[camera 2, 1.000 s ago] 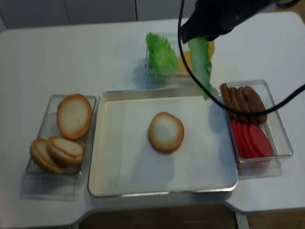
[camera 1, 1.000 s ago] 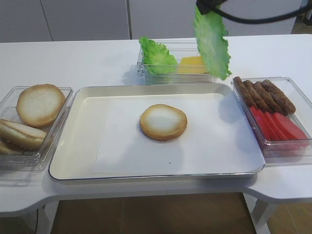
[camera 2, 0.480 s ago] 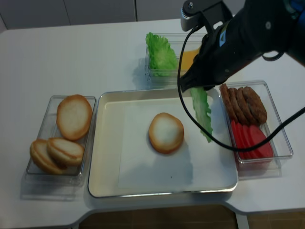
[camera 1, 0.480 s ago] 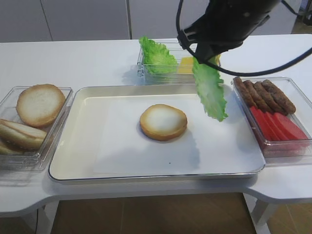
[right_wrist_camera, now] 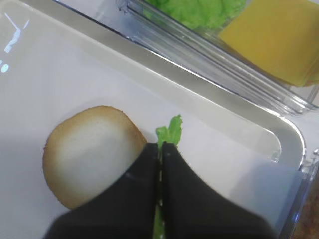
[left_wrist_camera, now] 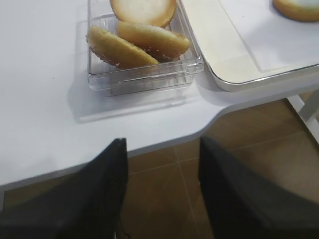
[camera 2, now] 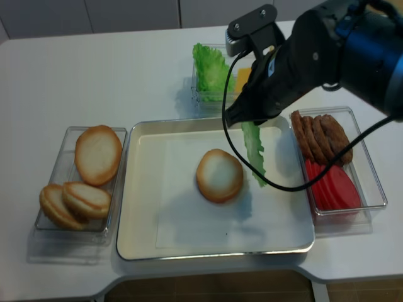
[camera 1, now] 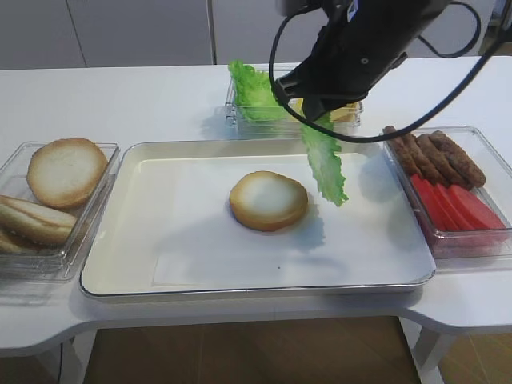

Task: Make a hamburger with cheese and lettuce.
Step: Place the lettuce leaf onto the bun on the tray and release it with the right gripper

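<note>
Next, my right gripper lets go of the lettuce leaf on the cut side of the bun half (camera 2: 216, 175) (right_wrist_camera: 93, 155) in the white tray.
The hamburger bun half (camera 1: 268, 200) lies cut face up in the middle of the white tray (camera 1: 160, 264); it also shows in the realsense view (camera 2: 219, 175) and the right wrist view (right_wrist_camera: 92, 152). My right gripper (camera 1: 317, 120) is shut on a lettuce leaf (camera 1: 324, 164), which hangs just right of the bun, its tip near the tray. In the right wrist view the gripper (right_wrist_camera: 160, 147) pinches the leaf (right_wrist_camera: 169, 130) beside the bun's right edge. Cheese slices (right_wrist_camera: 279, 35) and more lettuce (camera 1: 252, 88) sit in the back container. My left gripper (left_wrist_camera: 162, 144) is open and empty, off the table's front left edge.
A clear box of bun halves (camera 1: 56, 200) stands left of the tray, also seen in the left wrist view (left_wrist_camera: 139, 40). A clear box (camera 1: 488, 144) with brown burger patties (camera 1: 432, 156) and red slices (camera 1: 460, 208) stands at the right.
My right gripper has come down and to the left with the lettuce leaf, from above the back container to just right of the bun. The bun has not moved.
</note>
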You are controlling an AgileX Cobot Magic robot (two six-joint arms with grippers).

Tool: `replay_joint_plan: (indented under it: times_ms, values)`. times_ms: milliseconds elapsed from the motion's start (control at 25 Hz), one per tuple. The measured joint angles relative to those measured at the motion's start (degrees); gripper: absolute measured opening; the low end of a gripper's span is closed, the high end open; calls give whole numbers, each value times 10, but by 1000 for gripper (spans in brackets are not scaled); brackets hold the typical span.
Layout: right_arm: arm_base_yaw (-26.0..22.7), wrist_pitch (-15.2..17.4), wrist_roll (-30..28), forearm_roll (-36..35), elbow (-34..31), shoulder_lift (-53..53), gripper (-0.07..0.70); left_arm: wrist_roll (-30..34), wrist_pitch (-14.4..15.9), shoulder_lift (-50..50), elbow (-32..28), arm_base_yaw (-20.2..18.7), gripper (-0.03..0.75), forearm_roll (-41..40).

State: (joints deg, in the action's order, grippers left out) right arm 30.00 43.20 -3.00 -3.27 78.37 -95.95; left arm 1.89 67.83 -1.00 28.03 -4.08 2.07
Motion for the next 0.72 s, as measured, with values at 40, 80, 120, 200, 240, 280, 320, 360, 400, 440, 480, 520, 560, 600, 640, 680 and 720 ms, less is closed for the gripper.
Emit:
replay_joint_plan:
  times_ms: [40,80,120,200,240,280,320,360,400,440,480,520,560,600,640,680,720]
  values:
    - [0,-7,0,0,0,-5,4,0,0,0,0,0,342,0]
    - [0,-13,0,0,0,-9,4,0,0,0,0,0,342,0]
    - [0,-16,0,0,0,-13,4,0,0,0,0,0,342,0]
    - [0,-24,0,0,0,-19,4,0,0,0,0,0,342,0]
    - [0,-27,0,0,0,-22,4,0,0,0,0,0,342,0]
    - [0,-31,0,-4,0,-23,4,0,0,0,0,0,342,0]
    - [0,-35,0,-6,0,-24,4,0,0,0,0,0,342,0]
    - [0,-38,0,-13,0,-25,4,0,0,0,0,0,342,0]
    - [0,-39,0,-17,0,-28,4,0,0,0,0,0,342,0]
    - [0,-39,0,-21,0,-28,4,0,0,0,0,0,342,0]
    - [0,-39,0,-23,0,-28,4,0,0,0,0,0,342,0]
    - [0,-39,0,-28,0,-28,4,0,0,0,0,0,342,0]
    - [0,-39,0,-33,0,-29,4,0,0,0,0,0,342,0]
    - [0,-39,0,-38,0,-30,4,0,0,0,0,0,342,0]
    - [0,-40,0,-43,0,-31,4,0,0,0,0,0,342,0]
    - [0,-42,0,-49,0,-33,4,0,0,0,0,0,342,0]
    - [0,-44,0,-56,0,-35,4,0,0,0,0,0,342,0]
